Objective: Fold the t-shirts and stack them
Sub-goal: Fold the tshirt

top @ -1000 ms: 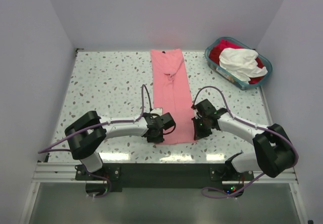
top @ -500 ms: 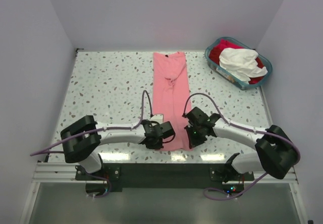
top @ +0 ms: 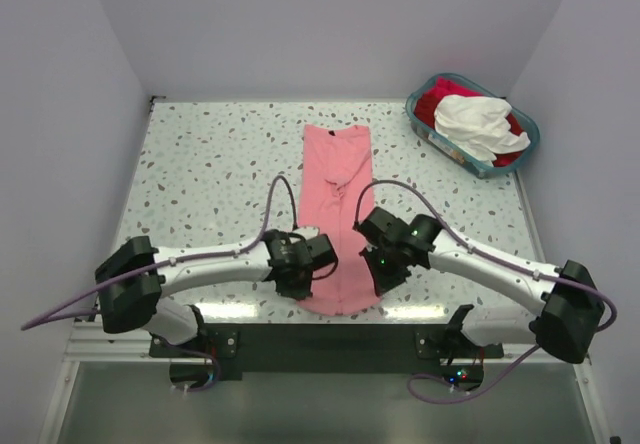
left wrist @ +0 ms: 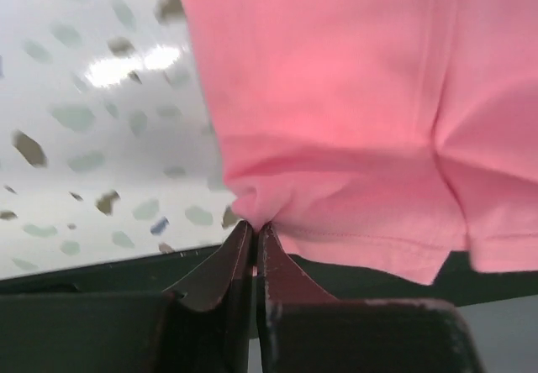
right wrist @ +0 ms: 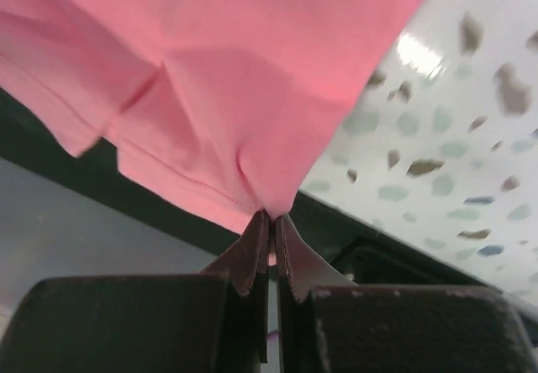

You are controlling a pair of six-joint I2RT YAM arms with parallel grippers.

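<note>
The hem corner on the long edge of the salmon-pink t-shirt [top: 301, 194], next to its pointed flap, will be released by my left gripper.
A salmon-pink t-shirt [top: 338, 199], folded into a long narrow strip, lies down the middle of the speckled table [top: 210, 164]. Its near end is held up just short of the table's front edge. My left gripper [top: 297, 286] is shut on the strip's near left corner; the pinched pink cloth [left wrist: 336, 138] shows in the left wrist view. My right gripper [top: 383, 274] is shut on the near right corner; that cloth shows in the right wrist view [right wrist: 218, 79]. White [top: 478, 124] and red [top: 430, 102] t-shirts lie bunched in a teal-blue basket [top: 440, 144].
The basket stands at the back right corner by the right wall. White walls close in the table on the left, back and right. The dark front rail [top: 320, 339] runs below the table edge between the arm bases.
Both grippers have pulled the pink t-shirt's near end toward the front edge. The whole strip has slid nearer, its far end leaving the back of the table.
</note>
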